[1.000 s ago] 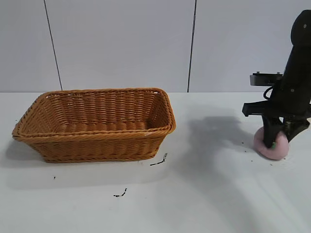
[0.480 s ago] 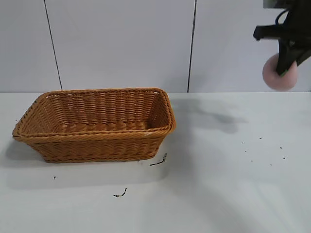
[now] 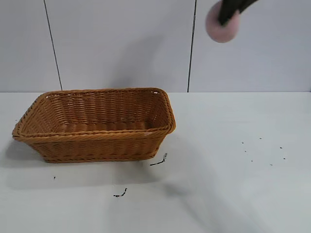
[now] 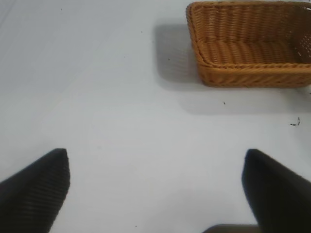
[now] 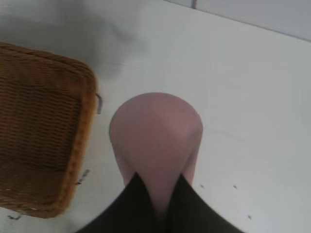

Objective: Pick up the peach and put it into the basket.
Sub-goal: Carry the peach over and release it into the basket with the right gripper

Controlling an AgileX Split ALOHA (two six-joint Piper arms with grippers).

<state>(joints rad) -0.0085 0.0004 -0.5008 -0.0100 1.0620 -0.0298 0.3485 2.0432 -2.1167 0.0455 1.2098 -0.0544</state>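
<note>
I will let go of the peach with my right gripper inside the wicker basket (image 3: pixel 117 123) (image 5: pixel 19 145), just behind its front rim.
My right gripper (image 3: pixel 227 17) is shut on the soft-pink peach (image 3: pixel 222 28) and holds it high in the air at the top of the exterior view, to the right of the basket. In the right wrist view the peach (image 5: pixel 158 133) is squeezed between the black fingers (image 5: pixel 133 201). The orange-brown wicker basket (image 3: pixel 95 138) sits on the white table at the left; it also shows in the right wrist view (image 5: pixel 73 160) and the left wrist view (image 4: pixel 252 73). My left gripper (image 4: pixel 155 167) is open and empty above the bare table, out of the exterior view.
Small dark specks (image 3: pixel 121 193) lie on the table in front of the basket and at the right (image 3: pixel 262 150). A grey panelled wall stands behind the table.
My right gripper has lifted the peach off the table at the right and carried it up and to the left. The basket has not moved.
</note>
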